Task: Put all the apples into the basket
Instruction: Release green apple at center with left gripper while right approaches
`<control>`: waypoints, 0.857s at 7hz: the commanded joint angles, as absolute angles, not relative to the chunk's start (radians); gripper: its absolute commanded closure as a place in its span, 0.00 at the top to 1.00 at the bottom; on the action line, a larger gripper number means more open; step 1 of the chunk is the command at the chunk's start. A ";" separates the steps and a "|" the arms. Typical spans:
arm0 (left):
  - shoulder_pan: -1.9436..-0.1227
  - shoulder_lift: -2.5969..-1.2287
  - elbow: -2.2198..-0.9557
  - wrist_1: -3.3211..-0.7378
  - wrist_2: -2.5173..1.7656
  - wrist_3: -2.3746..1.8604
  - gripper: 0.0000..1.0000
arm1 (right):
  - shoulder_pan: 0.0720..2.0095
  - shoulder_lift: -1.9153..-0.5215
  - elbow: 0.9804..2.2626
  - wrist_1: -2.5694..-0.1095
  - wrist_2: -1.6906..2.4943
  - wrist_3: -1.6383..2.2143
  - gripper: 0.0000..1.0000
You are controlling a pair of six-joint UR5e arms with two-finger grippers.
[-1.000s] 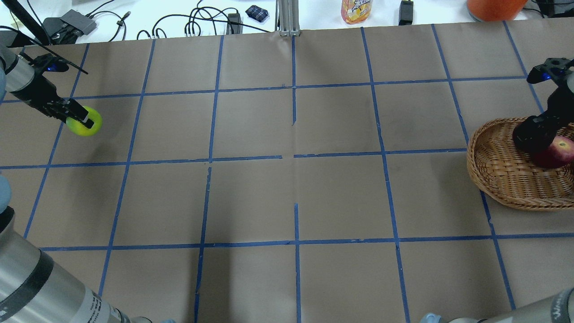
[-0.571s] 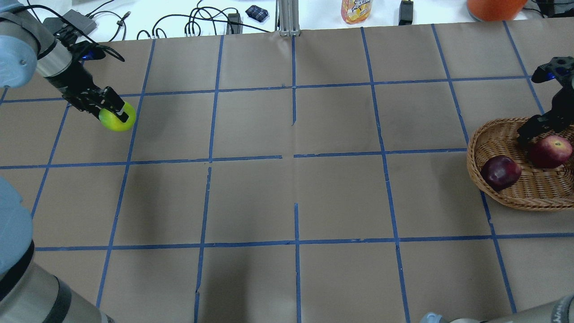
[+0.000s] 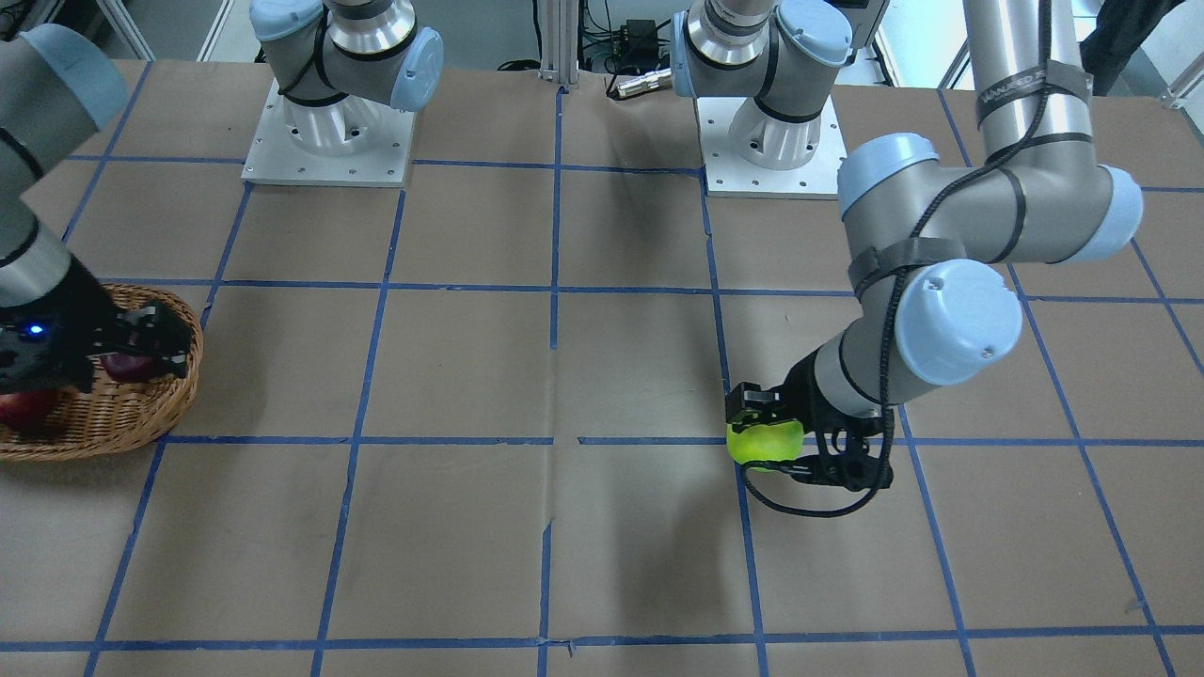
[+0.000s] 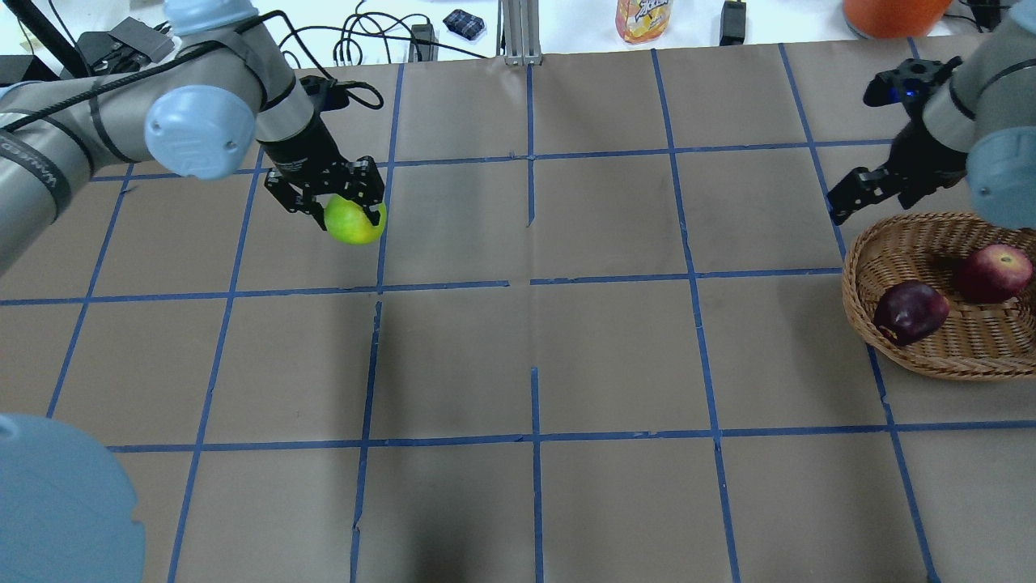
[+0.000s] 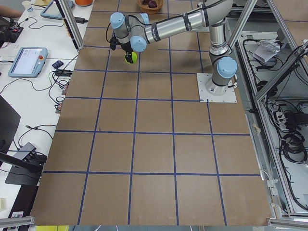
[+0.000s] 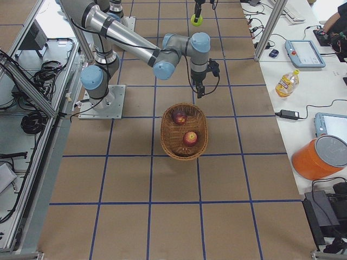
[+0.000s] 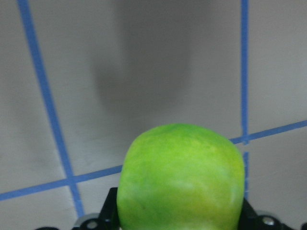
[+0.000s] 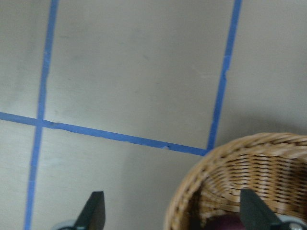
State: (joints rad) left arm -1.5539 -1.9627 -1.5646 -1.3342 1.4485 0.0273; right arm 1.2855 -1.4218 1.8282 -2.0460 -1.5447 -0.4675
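My left gripper will release the yellow-green apple on the table, by the gap in the blue tape line (image 3: 556, 456).
My left gripper (image 4: 346, 212) is shut on the yellow-green apple (image 4: 354, 220) and holds it above the table, left of centre. The apple also shows in the front view (image 3: 764, 442) and fills the left wrist view (image 7: 180, 177). The wicker basket (image 4: 859, 271) sits at the top view's right edge with the red apple (image 4: 993, 273) and the maroon apple (image 4: 910, 312) in it. My right gripper (image 4: 850, 194) is open and empty, above the table just beyond the basket's far-left rim (image 8: 201, 172).
Beyond the table's far edge stand a juice bottle (image 4: 643, 18), an orange bucket (image 4: 890, 14), cables (image 4: 356, 40) and an aluminium post (image 4: 518, 32). Blue tape lines grid the brown table paper (image 4: 534, 340).
My left arm has carried the green apple to the right. My right gripper has let go of the maroon apple in the basket and drawn back beyond its rim.
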 commanded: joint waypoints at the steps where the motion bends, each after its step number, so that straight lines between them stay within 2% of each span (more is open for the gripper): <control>1: -1.661 -1.994 -1.577 -1.264 1.381 -0.220 0.12 | 1.504 -1.417 1.825 -2.063 -1.548 -0.193 1.00; 2: -1.692 -2.009 -1.589 -1.184 1.379 -0.266 0.12 | 1.528 -1.416 1.827 -2.062 -1.533 -0.131 1.00; 5: -1.698 -2.020 -1.640 -1.174 1.294 -0.282 0.12 | 1.592 -1.362 1.827 -2.121 -1.551 -0.031 1.00; 6: -1.703 -2.034 -1.672 -1.075 1.252 -0.340 0.12 | 1.594 -1.362 1.827 -2.121 -1.549 -0.031 1.00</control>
